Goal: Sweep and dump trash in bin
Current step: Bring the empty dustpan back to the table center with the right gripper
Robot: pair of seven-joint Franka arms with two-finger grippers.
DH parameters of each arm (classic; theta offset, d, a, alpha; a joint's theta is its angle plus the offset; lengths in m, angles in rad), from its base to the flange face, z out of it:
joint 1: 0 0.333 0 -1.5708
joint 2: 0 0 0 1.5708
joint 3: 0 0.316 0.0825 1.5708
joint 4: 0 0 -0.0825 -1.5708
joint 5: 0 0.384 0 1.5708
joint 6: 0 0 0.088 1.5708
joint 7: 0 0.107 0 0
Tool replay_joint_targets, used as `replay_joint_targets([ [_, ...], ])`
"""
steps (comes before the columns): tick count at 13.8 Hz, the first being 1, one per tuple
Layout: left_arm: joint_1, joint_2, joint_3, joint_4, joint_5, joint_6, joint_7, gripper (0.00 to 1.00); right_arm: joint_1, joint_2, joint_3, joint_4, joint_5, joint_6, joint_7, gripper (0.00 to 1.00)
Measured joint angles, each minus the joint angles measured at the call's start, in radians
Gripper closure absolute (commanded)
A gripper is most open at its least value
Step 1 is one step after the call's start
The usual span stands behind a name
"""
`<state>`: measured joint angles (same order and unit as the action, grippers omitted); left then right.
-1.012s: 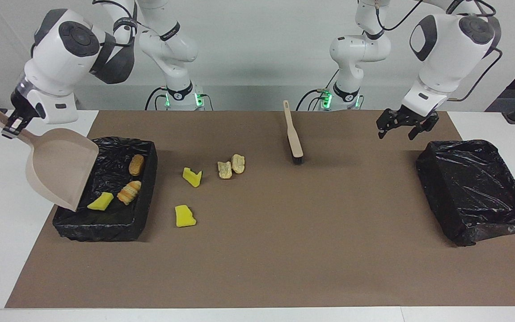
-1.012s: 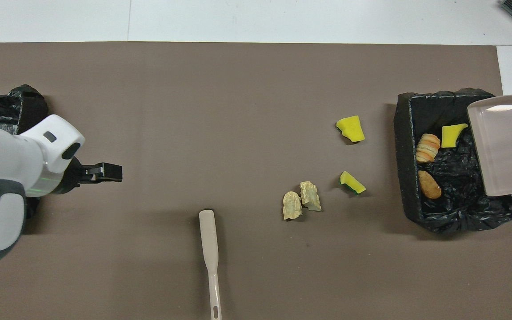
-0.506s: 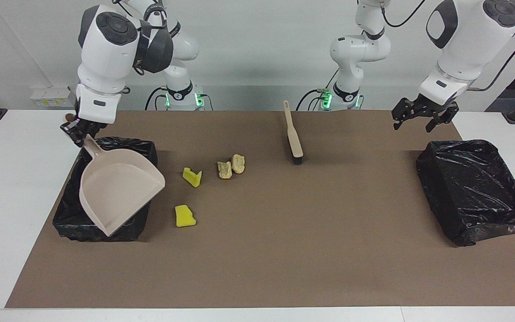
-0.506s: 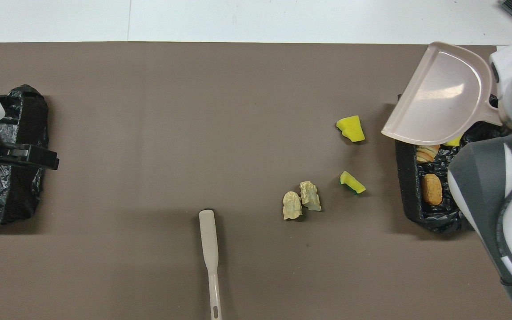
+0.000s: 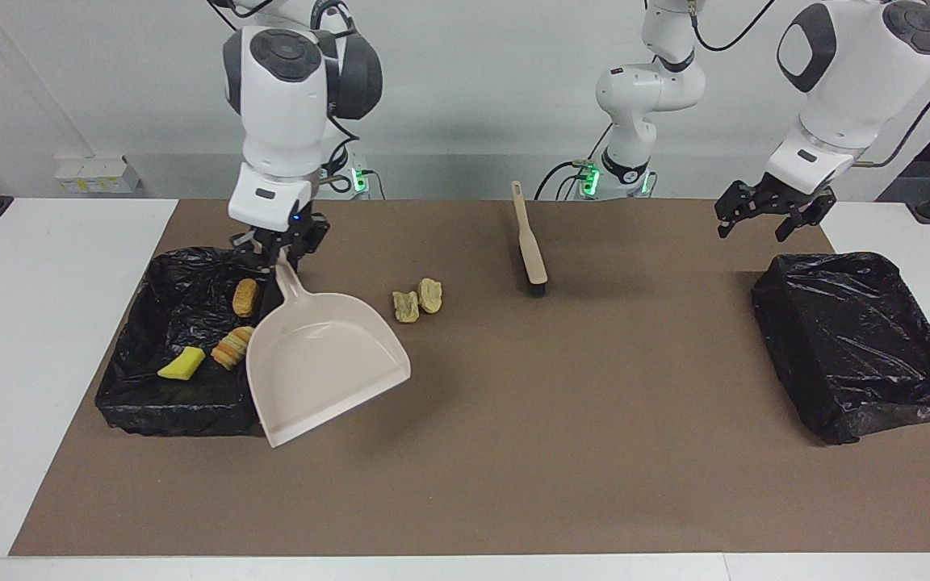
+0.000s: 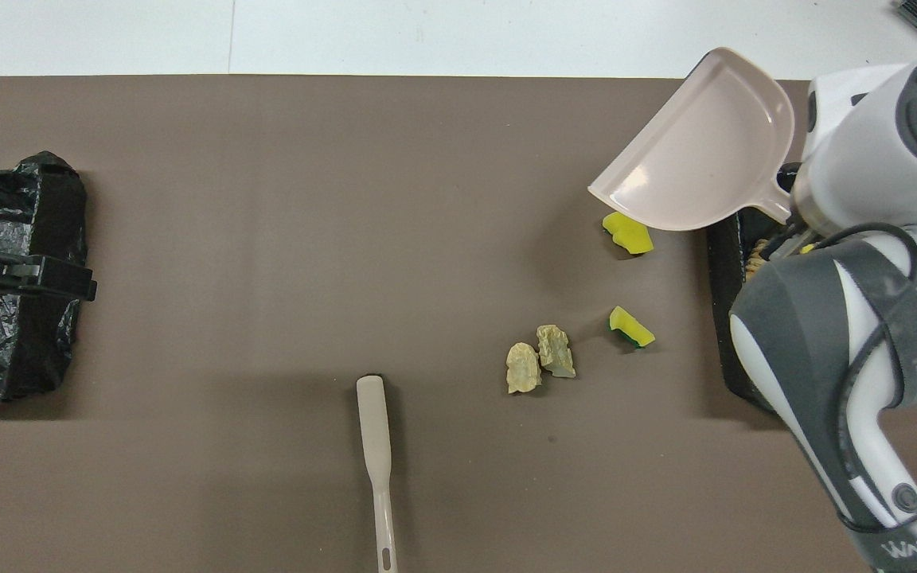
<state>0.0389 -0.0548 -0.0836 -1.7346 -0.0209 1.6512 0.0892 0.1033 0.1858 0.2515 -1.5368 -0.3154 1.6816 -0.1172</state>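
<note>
My right gripper needs to release the beige dustpan on the open mat (image 6: 367,239) just past the wide end of the brush.
My right gripper (image 5: 278,247) is shut on the handle of the beige dustpan (image 5: 324,363), which hangs tilted over the mat beside the black-lined bin (image 5: 190,415). In that bin lie three pieces of trash: a brown one (image 5: 245,297), an orange striped one (image 5: 232,347) and a yellow one (image 5: 181,365). Two tan scraps (image 6: 523,368) (image 6: 556,351) and two yellow chunks (image 6: 628,233) (image 6: 631,329) lie on the mat; the pan hides the yellow ones in the facing view. The brush (image 5: 529,242) lies near the robots. My left gripper (image 5: 764,218) hangs open and holds nothing.
A second black-lined bin (image 5: 852,339) stands at the left arm's end of the brown mat, with the left gripper in the air by its robot-side corner. The right arm's forearm (image 6: 825,358) covers most of the first bin in the overhead view.
The right arm swung the dustpan from a steep tilt over the bin out toward the table's middle, over the yellow chunks. The left gripper drew back toward its own end of the table.
</note>
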Motion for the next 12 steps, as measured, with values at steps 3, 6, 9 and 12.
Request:
replay_joint_targets([
  [3, 0.0, 0.0, -0.001, -0.002, 0.0, 0.0, 0.0, 0.0, 0.144, 0.098, 0.002, 0.056, 0.066, 0.022, 0.334, 1.0],
  [6, 0.0, 0.0, -0.001, -0.006, 0.0, 0.0, 0.0, 0.0, 0.259, 0.2, 0.003, 0.117, 0.097, 0.081, 0.584, 1.0],
  [9, 0.0, 0.0, -0.001, -0.008, 0.0, 0.005, 0.0, 0.0, 0.378, 0.33, -0.001, 0.208, 0.098, 0.147, 0.796, 1.0],
  [12, 0.0, 0.0, -0.002, -0.01, 0.0, 0.008, 0.0, 0.0, 0.449, 0.463, -0.009, 0.287, 0.098, 0.228, 0.897, 1.0],
])
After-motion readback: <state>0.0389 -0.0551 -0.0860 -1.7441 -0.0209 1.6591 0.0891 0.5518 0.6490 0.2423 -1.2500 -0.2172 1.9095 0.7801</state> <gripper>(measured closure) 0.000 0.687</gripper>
